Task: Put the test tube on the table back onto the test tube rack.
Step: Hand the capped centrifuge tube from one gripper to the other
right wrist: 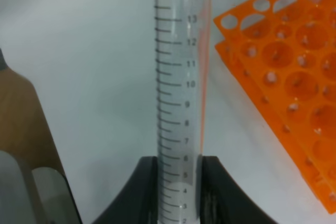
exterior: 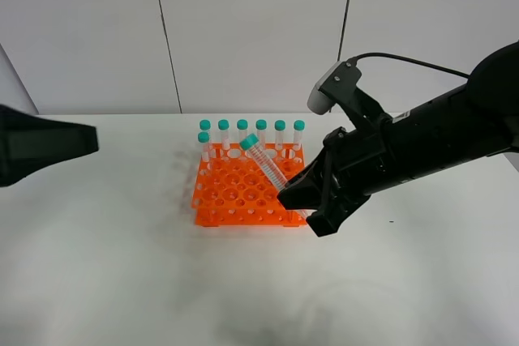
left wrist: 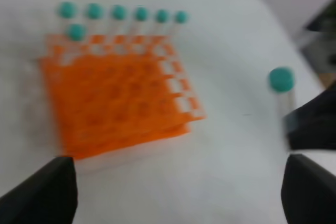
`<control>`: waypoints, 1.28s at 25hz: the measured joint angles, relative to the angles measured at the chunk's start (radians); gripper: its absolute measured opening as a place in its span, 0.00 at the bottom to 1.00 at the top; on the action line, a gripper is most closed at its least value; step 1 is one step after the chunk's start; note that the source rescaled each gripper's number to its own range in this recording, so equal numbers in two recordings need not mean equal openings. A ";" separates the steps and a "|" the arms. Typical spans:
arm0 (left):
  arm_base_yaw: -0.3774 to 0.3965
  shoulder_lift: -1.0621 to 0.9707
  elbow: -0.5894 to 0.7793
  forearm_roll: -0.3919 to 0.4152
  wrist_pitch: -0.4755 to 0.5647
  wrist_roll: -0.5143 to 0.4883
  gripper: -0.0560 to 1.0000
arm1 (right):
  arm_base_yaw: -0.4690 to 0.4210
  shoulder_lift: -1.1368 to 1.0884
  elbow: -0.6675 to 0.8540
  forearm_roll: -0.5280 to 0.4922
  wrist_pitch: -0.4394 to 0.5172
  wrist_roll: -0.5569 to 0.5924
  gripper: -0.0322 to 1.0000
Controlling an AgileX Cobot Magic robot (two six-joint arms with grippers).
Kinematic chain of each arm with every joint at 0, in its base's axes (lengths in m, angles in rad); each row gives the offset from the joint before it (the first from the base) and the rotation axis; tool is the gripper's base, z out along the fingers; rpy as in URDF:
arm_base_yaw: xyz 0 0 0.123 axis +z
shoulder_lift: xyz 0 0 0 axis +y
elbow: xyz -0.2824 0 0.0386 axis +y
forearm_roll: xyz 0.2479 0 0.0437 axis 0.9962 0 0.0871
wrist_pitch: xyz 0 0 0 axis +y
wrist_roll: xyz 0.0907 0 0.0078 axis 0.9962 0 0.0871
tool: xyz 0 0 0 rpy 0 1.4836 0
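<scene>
My left gripper should close on the teal cap (exterior: 250, 143) (left wrist: 282, 80) of the test tube that my right gripper is holding by its lower end.
My right gripper (exterior: 302, 200) is shut on the test tube (exterior: 272, 169), a clear graduated tube with a teal cap, and holds it by its lower end. The tube hangs tilted over the right part of the orange test tube rack (exterior: 235, 192), cap up and to the left. In the right wrist view the tube (right wrist: 181, 77) stands between the two black fingers (right wrist: 144, 192), with the rack (right wrist: 294, 77) beside it. My left gripper (left wrist: 176, 198) is open, well back from the rack (left wrist: 115, 93), with nothing between its fingers (left wrist: 44, 195). The white table (exterior: 122, 281) bears the rack.
Several teal-capped tubes (exterior: 251, 131) stand along the rack's back rows. The left arm (exterior: 40, 147) shows as a dark blurred shape at the far left edge. A white panelled wall (exterior: 243, 30) stands behind the table.
</scene>
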 joint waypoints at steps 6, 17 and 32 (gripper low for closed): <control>-0.090 0.254 0.000 -0.392 -0.008 0.356 1.00 | 0.000 0.000 0.000 0.011 0.000 -0.008 0.05; -0.344 0.517 -0.056 -0.644 -0.082 0.577 1.00 | 0.000 0.000 0.000 0.027 -0.002 -0.009 0.05; -0.482 0.607 -0.139 -0.652 -0.105 0.584 1.00 | 0.000 0.000 0.000 0.027 -0.001 -0.009 0.05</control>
